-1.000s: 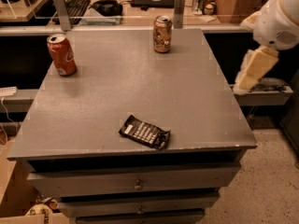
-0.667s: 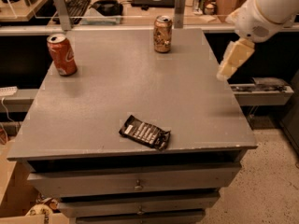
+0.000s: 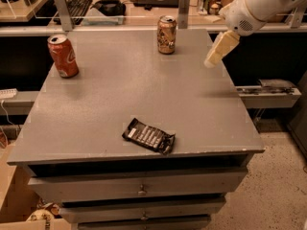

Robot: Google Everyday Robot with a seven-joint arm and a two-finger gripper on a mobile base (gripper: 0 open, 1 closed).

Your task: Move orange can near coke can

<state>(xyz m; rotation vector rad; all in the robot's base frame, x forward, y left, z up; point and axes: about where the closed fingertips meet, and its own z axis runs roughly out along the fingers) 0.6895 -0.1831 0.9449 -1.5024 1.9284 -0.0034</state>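
Observation:
The gripper will next close around the sides of the upper half of the orange can [image 3: 167, 28].
The orange can [image 3: 166, 34], golden-brown with a silver top, stands upright at the back middle of the grey table [image 3: 120, 95]. The coke can [image 3: 63, 55], bright red with white lettering, stands upright near the table's back left edge. My gripper [image 3: 218, 51], cream-coloured on a white arm, hangs above the table's back right part, to the right of the orange can and apart from it. It holds nothing that I can see.
A dark snack packet [image 3: 148, 135] lies near the table's front edge. Drawers sit under the tabletop. Behind the table is a desk with a keyboard [image 3: 76, 5] and two grey posts [image 3: 184, 6]. A cardboard box is on the floor at lower left.
My arm and gripper have moved left from beyond the table's right edge to above its back right part. Both cans and the packet have not moved.

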